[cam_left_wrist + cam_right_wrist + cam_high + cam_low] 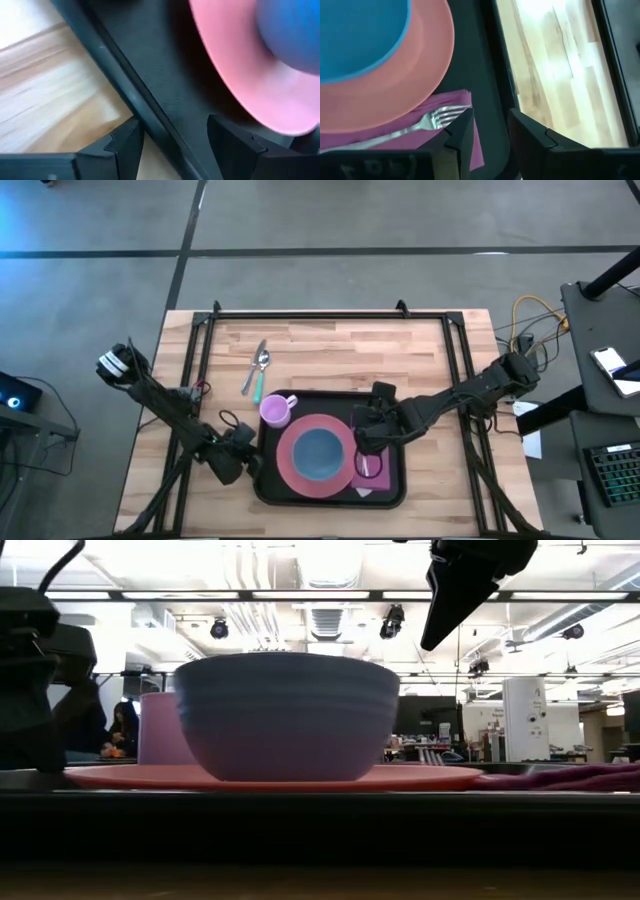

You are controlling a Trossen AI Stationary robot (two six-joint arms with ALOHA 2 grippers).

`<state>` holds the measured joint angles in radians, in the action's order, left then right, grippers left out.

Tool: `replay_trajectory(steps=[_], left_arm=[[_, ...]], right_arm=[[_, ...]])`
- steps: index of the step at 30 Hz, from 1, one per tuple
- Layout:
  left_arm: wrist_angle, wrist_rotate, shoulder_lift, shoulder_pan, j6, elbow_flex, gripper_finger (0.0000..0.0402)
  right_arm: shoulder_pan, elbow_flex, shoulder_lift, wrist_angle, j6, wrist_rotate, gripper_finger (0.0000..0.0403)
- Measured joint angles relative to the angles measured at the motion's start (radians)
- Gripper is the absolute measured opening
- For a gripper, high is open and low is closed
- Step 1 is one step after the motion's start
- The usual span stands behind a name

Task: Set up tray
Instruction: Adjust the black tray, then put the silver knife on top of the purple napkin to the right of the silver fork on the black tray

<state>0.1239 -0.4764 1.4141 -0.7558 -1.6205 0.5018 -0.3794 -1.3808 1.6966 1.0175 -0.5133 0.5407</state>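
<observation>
The fingers of my left gripper will next go to the middle of the knife (254,367) next to the spoon, beyond the black tray, and close there.
The black tray (330,402) lies at the table's near middle. It carries a pink plate (290,468) with a blue bowl (320,453) on it, a purple cup (276,410), and a magenta napkin (452,102) with a fork (422,124) lying on top. My left gripper (243,460) is low at the tray's left side, open. In the left wrist view one finger (125,145) stands outside the rim (150,130) and the other (232,145) inside it. My right gripper (366,438) hangs open and empty above the napkin, raised clear of the tray in the low view (445,620).
A knife (263,361) and a teal-handled spoon (255,385) lie on the wood beyond the tray's far left corner. A black frame (320,314) borders the tabletop. Bare wood stretches right of the tray (560,75) and along the far side.
</observation>
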Motion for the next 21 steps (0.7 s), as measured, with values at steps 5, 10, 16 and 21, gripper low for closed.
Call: replay_trajectory(steps=[5,10,16,21], left_arm=[[-0.124,0.001,0.059,0.024,0.08,0.014,0.0196],[-0.162,0.019,0.076,0.03,0.121,0.026,0.0196],[0.082,0.108,-0.059,0.029,0.062,0.042,0.0196],[0.396,0.048,-0.276,0.039,-0.093,0.067,0.0196]], right_arm=[[0.0,0.0,0.0,0.0,-0.003,0.002,0.0112],[0.0,0.0,0.0,0.001,-0.004,0.002,0.0105],[0.001,0.0,-0.001,0.005,-0.029,0.003,0.01],[0.012,0.0,-0.008,0.024,-0.086,0.012,0.0105]])
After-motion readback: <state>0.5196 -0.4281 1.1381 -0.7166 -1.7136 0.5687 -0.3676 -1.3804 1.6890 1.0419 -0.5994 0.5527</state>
